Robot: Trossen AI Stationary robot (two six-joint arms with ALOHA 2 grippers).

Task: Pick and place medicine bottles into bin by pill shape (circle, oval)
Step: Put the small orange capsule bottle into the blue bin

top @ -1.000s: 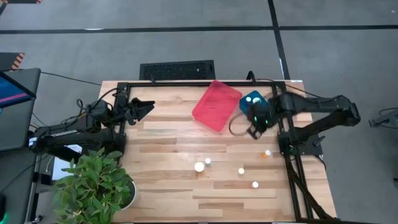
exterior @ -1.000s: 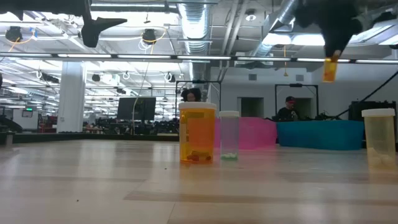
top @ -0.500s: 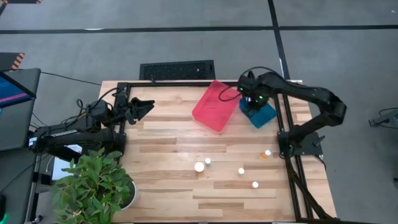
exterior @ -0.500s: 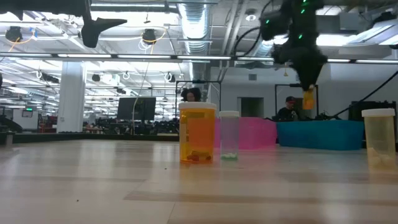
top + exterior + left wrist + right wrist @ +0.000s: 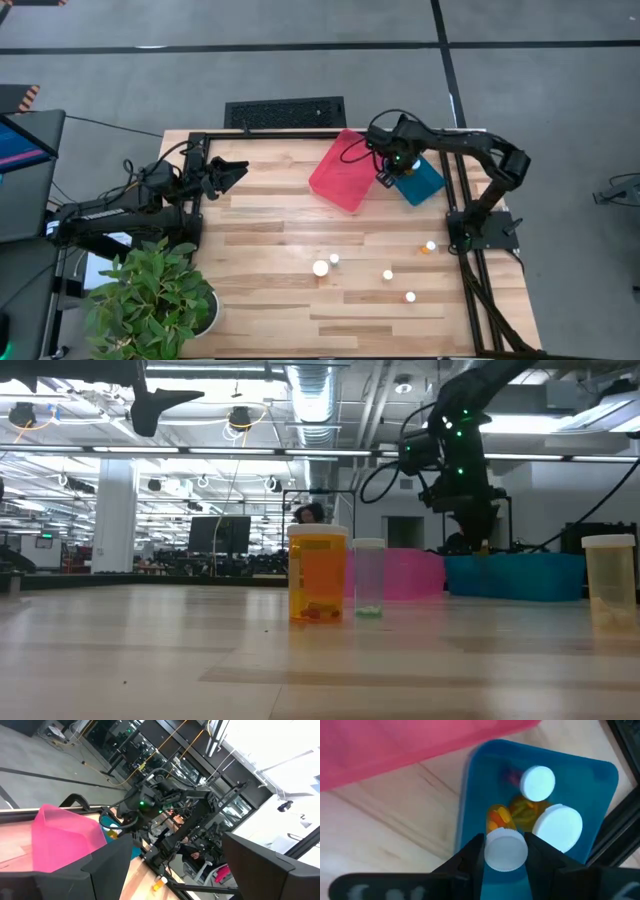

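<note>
I will use my right gripper to place the small orange bottle in the blue bin (image 5: pixel 402 177) (image 5: pixel 499 822) next to the two bottles with white caps.
My right gripper (image 5: pixel 385 177) is shut on a small orange bottle with a white cap (image 5: pixel 506 851), low over the blue bin (image 5: pixel 420 182) at the far right; in the low view it (image 5: pixel 479 538) stands just above the bin's rim (image 5: pixel 515 572). Two more white-capped bottles (image 5: pixel 538 783) (image 5: pixel 558 826) lie in the bin. Several bottles stand upright on the table near the front right (image 5: pixel 320 268) (image 5: pixel 388 275) (image 5: pixel 410 296) (image 5: pixel 430 245). The pink bin (image 5: pixel 347 170) lies left of the blue one. My left gripper (image 5: pixel 237 172) is open and empty at the far left. My right gripper pinches the bottle's white cap (image 5: pixel 492 854) between its two fingers (image 5: pixel 475 854), one on each side. The fingers point down from above. The orange body (image 5: pixel 497 818) hangs below the cap, inside the blue bin's edge nearest the pink bin; whether it rests on anything I cannot tell.
In the low view a wide orange bottle (image 5: pixel 318 575), a slim clear one (image 5: pixel 368 578) and a pale one (image 5: pixel 608 575) stand in the foreground. A potted plant (image 5: pixel 150 295) sits at the front left corner. A black frame (image 5: pixel 462 200) runs along the table's right side.
My right gripper has carried the orange bottle down from well above the table to the blue bin's rim, shifting toward the table's left, and stays shut on it. The bottle now hangs into the bin.
</note>
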